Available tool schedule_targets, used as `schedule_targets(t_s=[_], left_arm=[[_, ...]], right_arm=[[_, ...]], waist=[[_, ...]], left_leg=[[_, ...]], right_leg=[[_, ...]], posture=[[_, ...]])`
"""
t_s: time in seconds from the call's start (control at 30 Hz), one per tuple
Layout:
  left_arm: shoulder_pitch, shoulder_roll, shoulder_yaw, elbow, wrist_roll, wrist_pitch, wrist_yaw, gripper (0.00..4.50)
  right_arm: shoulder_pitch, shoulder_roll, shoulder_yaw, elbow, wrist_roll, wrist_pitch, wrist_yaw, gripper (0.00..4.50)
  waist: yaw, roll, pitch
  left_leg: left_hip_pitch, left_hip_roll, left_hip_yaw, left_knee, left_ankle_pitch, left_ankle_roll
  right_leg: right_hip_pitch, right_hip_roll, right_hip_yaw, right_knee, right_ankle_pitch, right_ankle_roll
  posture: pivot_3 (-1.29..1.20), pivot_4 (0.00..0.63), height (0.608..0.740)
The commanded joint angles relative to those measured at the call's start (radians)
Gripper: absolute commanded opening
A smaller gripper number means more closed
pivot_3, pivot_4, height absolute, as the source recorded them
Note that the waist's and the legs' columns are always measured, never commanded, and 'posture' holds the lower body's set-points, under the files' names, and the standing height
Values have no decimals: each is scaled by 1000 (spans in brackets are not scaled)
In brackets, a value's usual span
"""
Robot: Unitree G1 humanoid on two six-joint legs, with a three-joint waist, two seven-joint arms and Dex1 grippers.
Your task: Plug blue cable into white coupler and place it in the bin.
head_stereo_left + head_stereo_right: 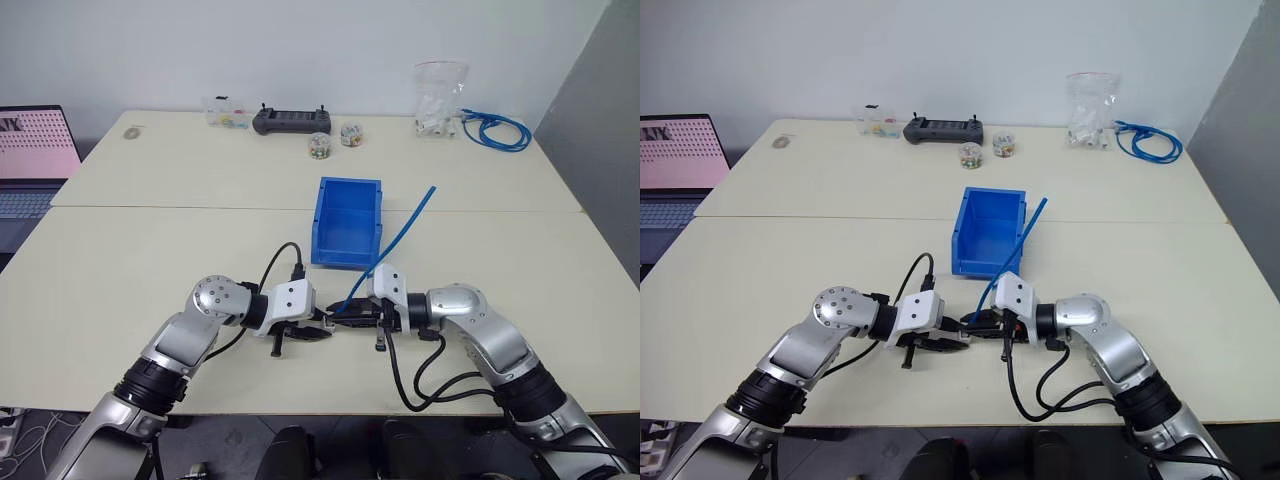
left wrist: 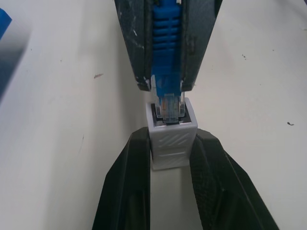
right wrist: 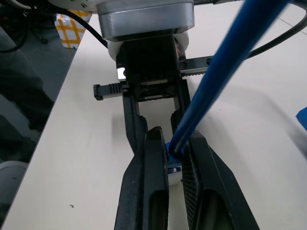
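My right gripper will lay the blue cable slantwise inside the bin (image 1: 351, 212). The cable's loose end will go over the far rim of the bin. Its plug now sits at the coupler's socket.
In the left wrist view my left gripper (image 2: 171, 136) is shut on the white coupler (image 2: 171, 143), a small ribbed white block with its socket facing away. My right gripper (image 1: 342, 318) comes in from the opposite side, shut on the blue cable (image 1: 405, 232) just behind its plug (image 2: 167, 91). The clear tip of the plug sits in the mouth of the coupler's socket. Both grippers meet tip to tip just above the table near its front edge. The cable's free end rises up and to the right over the bin (image 1: 322, 225), which stands open and empty just behind the grippers.
A laptop (image 1: 35, 160) stands at the left edge. Along the far side of the table lie a black controller (image 1: 293, 121), small containers (image 1: 320, 145), a clear bag with white pieces (image 1: 440, 98) and a coiled blue cable bundle (image 1: 497, 130).
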Motion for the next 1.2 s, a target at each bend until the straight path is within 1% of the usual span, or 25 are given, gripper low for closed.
schedule_targets(t_s=[0.03,0.37,0.57,0.67,0.8,0.9,0.97,1.07,1.13,1.2], left_arm=[[23,8,-37,2,23,13,-25,809],[27,8,-37,-5,24,17,-21,802],[28,7,-38,-8,24,20,-20,802],[27,3,-39,-8,24,22,-18,802],[23,1,-39,-4,23,23,-19,801],[20,-1,-39,-1,24,24,-18,801],[21,-1,-38,-2,25,25,-16,801],[29,0,-31,-4,32,19,-2,801],[36,-3,-11,10,31,17,23,801],[50,-7,20,7,23,13,55,1501]], right_arm=[[-21,-11,60,41,-63,-4,32,108],[-84,-22,106,86,-95,-21,126,107],[-123,-8,130,116,-94,20,170,107],[-117,-12,158,138,-98,41,201,107],[-90,-13,191,197,-128,25,215,107],[-86,-3,188,234,-145,5,206,107],[-82,0,182,247,-152,-13,198,107],[-80,10,149,235,-137,-22,177,107],[-88,22,93,201,-104,-16,148,107],[-91,31,37,160,-70,3,119,107]], waist=[[0,0,0],[-10,1,-1],[-13,1,-1],[-13,1,-2],[-13,2,-6],[-14,3,-10],[-15,4,-12],[-16,6,-17],[-16,7,-18],[-16,7,-18]], left_leg=[[0,0,0,0,0,0],[1,0,0,0,0,0],[0,0,0,0,0,0],[1,0,0,0,0,0],[1,0,0,0,0,0],[4,0,1,-1,0,0],[9,0,1,-2,0,0],[11,0,1,-2,-1,1],[11,0,1,-2,-1,1],[11,0,1,-2,-1,1]], right_leg=[[0,0,0,0,0,0],[0,0,0,0,0,0],[0,0,0,0,1,-2],[1,0,0,0,1,-2],[1,0,0,0,1,-2],[3,0,1,0,0,0],[9,0,1,-1,-1,0],[10,0,1,-1,-2,0],[10,0,1,-1,-2,0],[10,0,1,-1,-2,0]], posture=[[0,150,740],[0,150,740],[0,150,740],[0,150,740],[0,150,740],[0,150,740],[0,150,740],[0,150,740],[0,150,740],[0,150,740]])
